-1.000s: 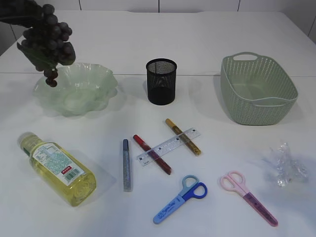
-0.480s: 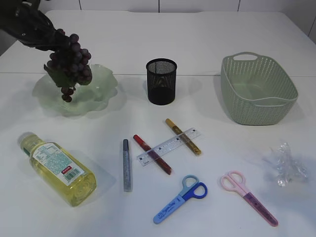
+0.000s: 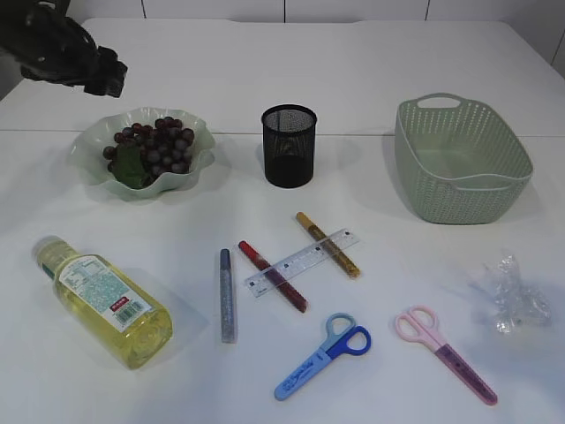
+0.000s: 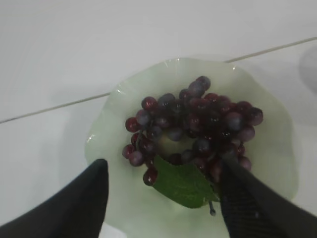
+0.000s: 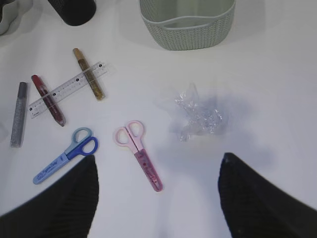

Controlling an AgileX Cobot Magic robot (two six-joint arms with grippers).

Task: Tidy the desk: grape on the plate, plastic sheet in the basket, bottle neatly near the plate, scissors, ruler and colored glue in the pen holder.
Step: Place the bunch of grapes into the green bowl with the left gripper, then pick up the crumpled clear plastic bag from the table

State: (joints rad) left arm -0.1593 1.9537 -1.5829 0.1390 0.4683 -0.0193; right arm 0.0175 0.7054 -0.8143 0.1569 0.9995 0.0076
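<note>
Next, my right gripper goes to the crumpled middle of the plastic sheet [image 3: 514,296] [image 5: 201,114] beside the pink scissors and closes there.
A dark purple grape bunch [image 3: 154,150] [image 4: 198,129] lies on the pale green wavy plate [image 3: 93,146] [image 4: 124,218]. My left gripper [image 3: 104,78] [image 4: 163,198] is open and empty above it. A yellow bottle [image 3: 104,300] lies on its side at front left. A clear ruler [image 3: 305,259] [image 5: 67,90] lies across red [image 3: 271,276] and gold [image 3: 328,245] glue sticks; a silver glue stick [image 3: 227,294] lies beside them. Blue scissors [image 3: 322,355] [image 5: 64,161], pink scissors [image 3: 444,353] [image 5: 140,153] and a crumpled plastic sheet [image 3: 510,296] [image 5: 198,116] lie in front. My right gripper [image 5: 158,198] is open, high above the table.
A black mesh pen holder [image 3: 289,146] stands at the back centre. A green woven basket [image 3: 459,190] [image 5: 188,29] stands at the back right, nothing showing inside it.
My left gripper carried the grape bunch rightward and down over the plate, let it go onto the plate, and is still above it.
</note>
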